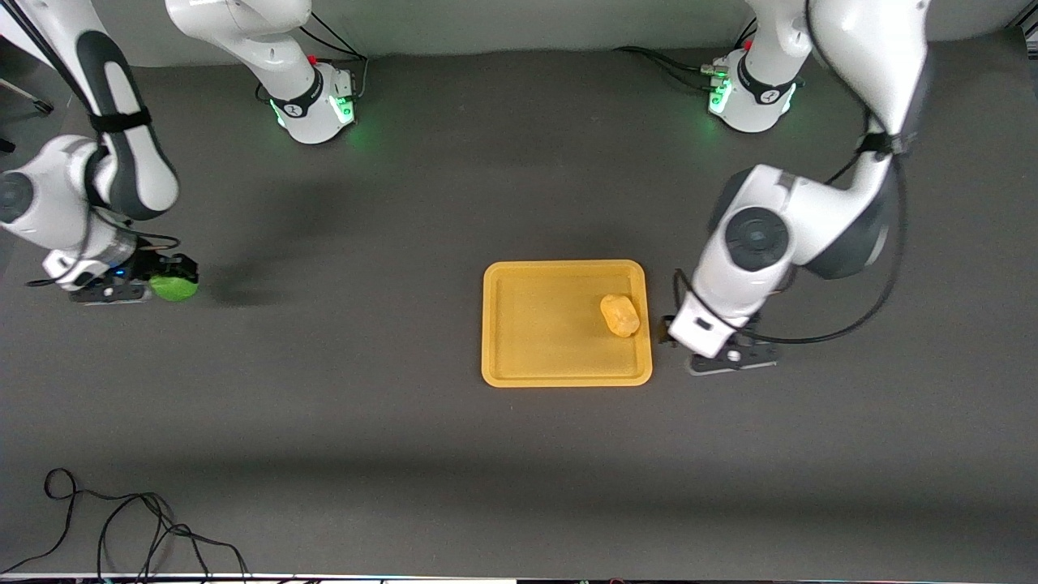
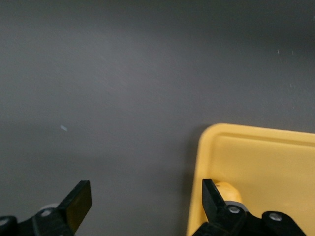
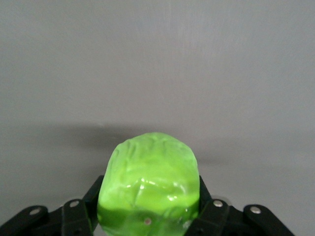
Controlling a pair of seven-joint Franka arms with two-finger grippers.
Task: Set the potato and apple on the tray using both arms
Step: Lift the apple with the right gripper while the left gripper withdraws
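Next, my right gripper sets the green apple, now held over the table, down near the middle of the yellow-orange tray (image 1: 554,334), next to the potato.
The yellow-tan potato (image 1: 620,315) lies in the yellow-orange tray (image 1: 535,324), near the rim at the left arm's end. My left gripper (image 1: 668,329) is open and empty, just outside that rim. In the left wrist view (image 2: 146,196) one finger is over the tray's edge (image 2: 266,162), a bit of the potato (image 2: 229,189) shows beside it, and the other finger is over bare table. My right gripper (image 1: 180,276) is shut on the bright green apple (image 1: 173,287), over the table at the right arm's end. The right wrist view shows the apple (image 3: 150,172) squeezed between the fingers (image 3: 205,196).
The table is a dark grey mat. Black cables (image 1: 122,527) lie at the near corner on the right arm's end. The arm bases (image 1: 312,101) (image 1: 750,93) stand at the top edge.
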